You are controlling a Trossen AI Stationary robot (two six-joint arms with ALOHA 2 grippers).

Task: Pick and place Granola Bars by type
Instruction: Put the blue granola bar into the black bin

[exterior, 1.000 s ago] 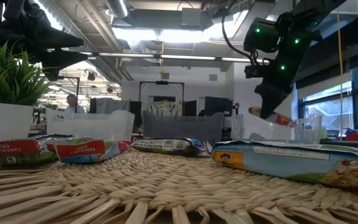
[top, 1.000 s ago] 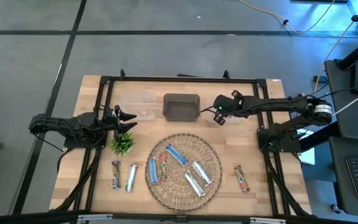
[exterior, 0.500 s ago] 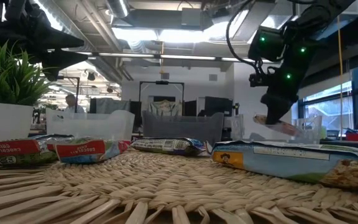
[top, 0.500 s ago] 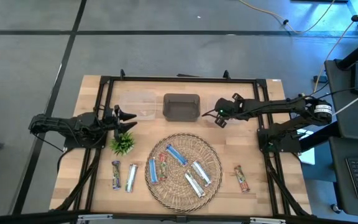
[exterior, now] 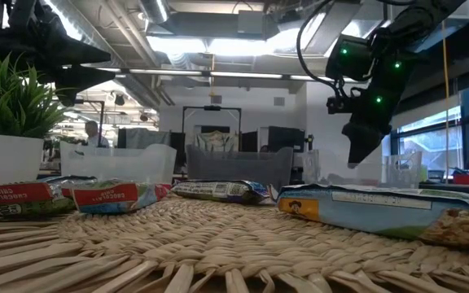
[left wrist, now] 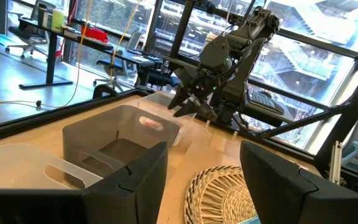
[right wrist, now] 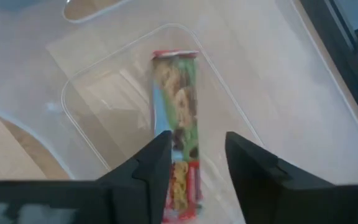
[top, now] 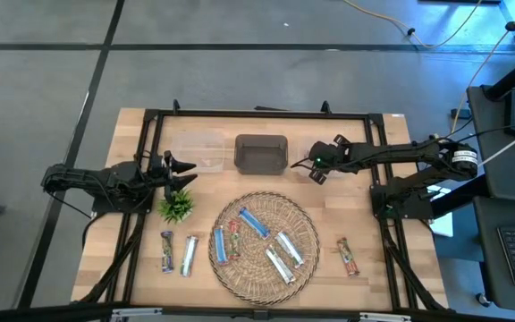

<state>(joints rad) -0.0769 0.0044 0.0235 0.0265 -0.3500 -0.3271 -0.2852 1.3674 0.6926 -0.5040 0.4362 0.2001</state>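
Observation:
The blue granola bar lying nearest the grey bin on the round wicker tray should be gripped next by my left gripper, closing on the middle of the blue granola bar (top: 254, 223).
My right gripper (top: 315, 168) (right wrist: 197, 140) hangs open over a clear bin (right wrist: 73, 118) to the right of the grey bin (top: 261, 154). A red-green granola bar (right wrist: 176, 93) (left wrist: 149, 122) lies flat on that bin's floor, below the fingers and apart from them. Several blue, silvery and red-green bars (top: 251, 221) lie on the round wicker tray (top: 304, 215). Two bars (top: 166, 251) (top: 189, 255) lie on the table left of the tray, and one (top: 348, 257) lies to its right. My left gripper (top: 186, 171) (left wrist: 204, 149) waits open above the small plant (top: 177, 207).
A second clear bin (top: 198, 150) stands left of the grey bin along the far side. A black frame (top: 257, 114) runs around the table. Bare wood shows between the bins and the tray, and at the table's right near the lone bar.
My right gripper, which held the red-green bar over the right clear bin, has let it go. The bar tipped, dropped out of the fingers and now lies flat in the bin. The gripper shifted slightly toward the table's right.

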